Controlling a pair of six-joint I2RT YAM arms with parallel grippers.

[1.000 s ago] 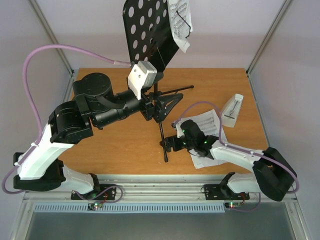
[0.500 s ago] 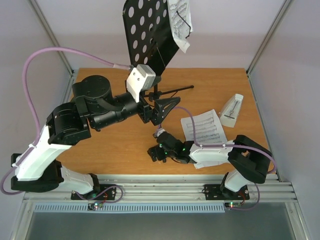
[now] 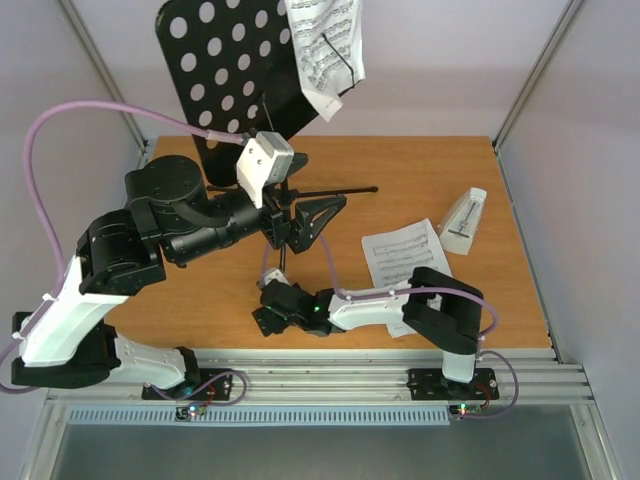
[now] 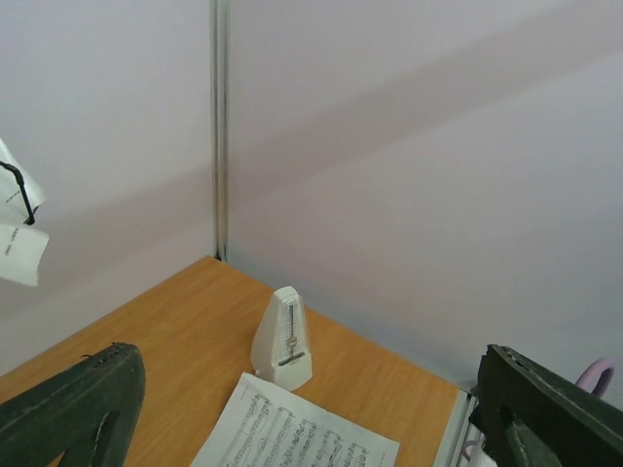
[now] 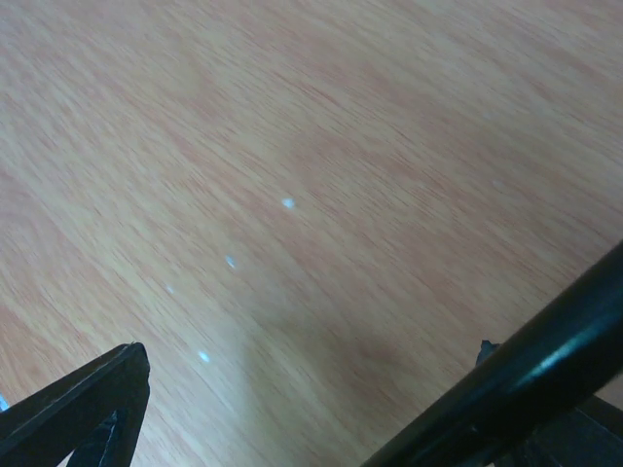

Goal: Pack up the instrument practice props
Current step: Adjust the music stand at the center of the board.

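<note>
Next, my left gripper moves to the bottom corner (image 3: 325,115) of the sheet-music page clipped to the desk of the black music stand and closes there.
The black music stand's round-holed desk (image 3: 225,70) rises at the back left, with a white sheet-music page (image 3: 325,45) clipped to its right edge. My left gripper (image 3: 305,222) stands open at the stand's leg hub; nothing shows between its fingers (image 4: 88,399). One stand leg (image 3: 335,190) points right. Another leg (image 5: 526,389) crosses in front of the right finger of my right gripper (image 3: 265,312), which is open low over the wood. A second page (image 3: 405,262) lies flat, with the pale wedge-shaped metronome (image 3: 464,220) upright behind it.
The wooden table (image 3: 430,170) is walled by pale panels with metal corner posts (image 4: 219,126). An aluminium rail (image 3: 330,365) runs along the near edge. Purple cables loop off both arms.
My right gripper has swept left along the near side of the table, uncovering the flat page. The stand's leg went left with it, and the desk swung to the left as the left arm shifted.
</note>
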